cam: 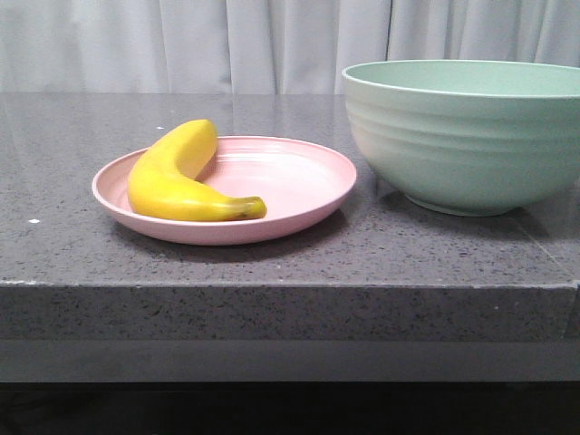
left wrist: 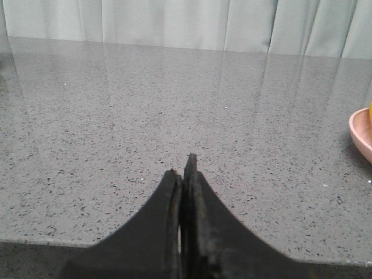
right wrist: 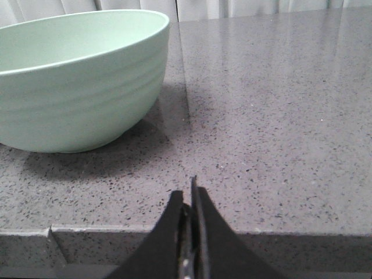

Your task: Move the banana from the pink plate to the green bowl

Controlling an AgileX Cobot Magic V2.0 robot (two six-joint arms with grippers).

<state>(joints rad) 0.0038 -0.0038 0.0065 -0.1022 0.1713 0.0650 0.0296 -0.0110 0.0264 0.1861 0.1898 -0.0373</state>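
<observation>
Next, I close my left gripper across the yellow banana's curved middle (cam: 165, 169) on the pink plate.
The yellow banana (cam: 181, 177) lies on the left half of the pink plate (cam: 308, 186), its dark tip toward the front. The green bowl (cam: 462, 136) stands right of the plate, close to its rim. No gripper shows in the front view. In the left wrist view my left gripper (left wrist: 182, 165) is shut and empty above bare counter, with the plate's rim (left wrist: 360, 133) at the frame's edge. In the right wrist view my right gripper (right wrist: 187, 189) is shut and empty at the counter's front edge, with the bowl (right wrist: 75, 87) apart from it.
Everything rests on a grey speckled stone counter (cam: 72, 136) whose front edge (cam: 272, 285) runs across the front view. A pale curtain (cam: 181, 41) hangs behind the counter.
</observation>
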